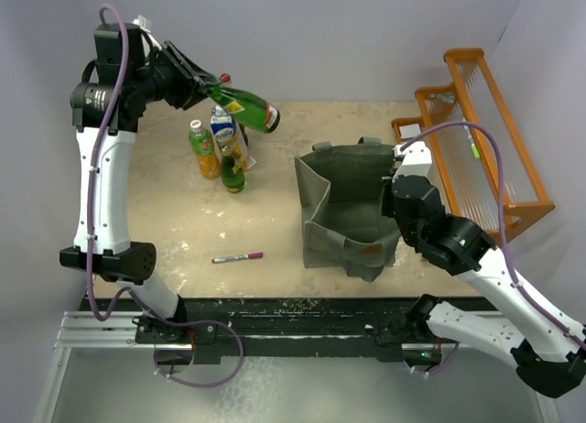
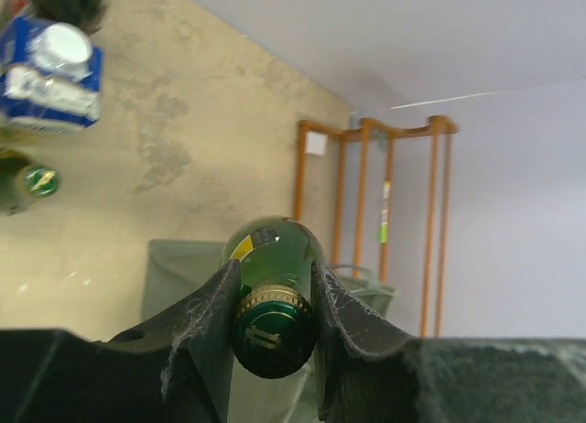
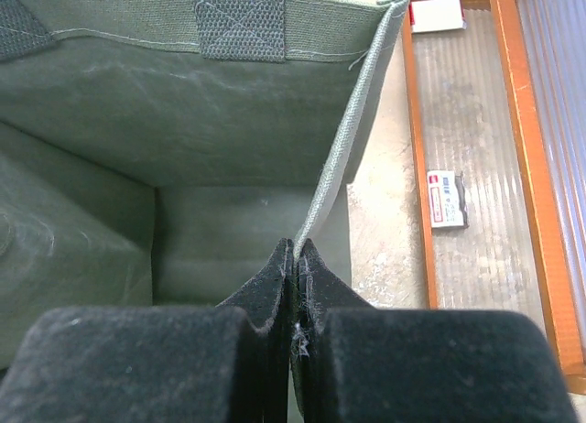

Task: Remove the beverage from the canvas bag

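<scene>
Next, my left gripper lets go of the beverage bottle next to the small green bottle, in front of the orange drink bottle [image 1: 211,185].
A green glass beverage bottle [image 1: 249,108] hangs tilted in the air over the table's back left, outside the bag. My left gripper [image 1: 209,82] is shut on its neck. In the left wrist view the fingers [image 2: 209,318] clamp just below the green cap of the bottle [image 2: 272,327]. The grey-green canvas bag [image 1: 341,212] stands open at centre right, with a tan patch on its near side. My right gripper [image 1: 392,189] is shut on the bag's right rim. In the right wrist view the gripper [image 3: 298,251] pinches that fabric edge, and the bag's inside [image 3: 220,121] shows bare.
Under the held bottle stand an orange drink bottle [image 1: 203,148], a blue-and-white carton [image 1: 222,125] and a small green bottle [image 1: 233,174]. A pink pen [image 1: 237,257] lies near the front. An orange wooden rack [image 1: 485,130] stands right of the bag, with a small white card [image 3: 447,199] in it.
</scene>
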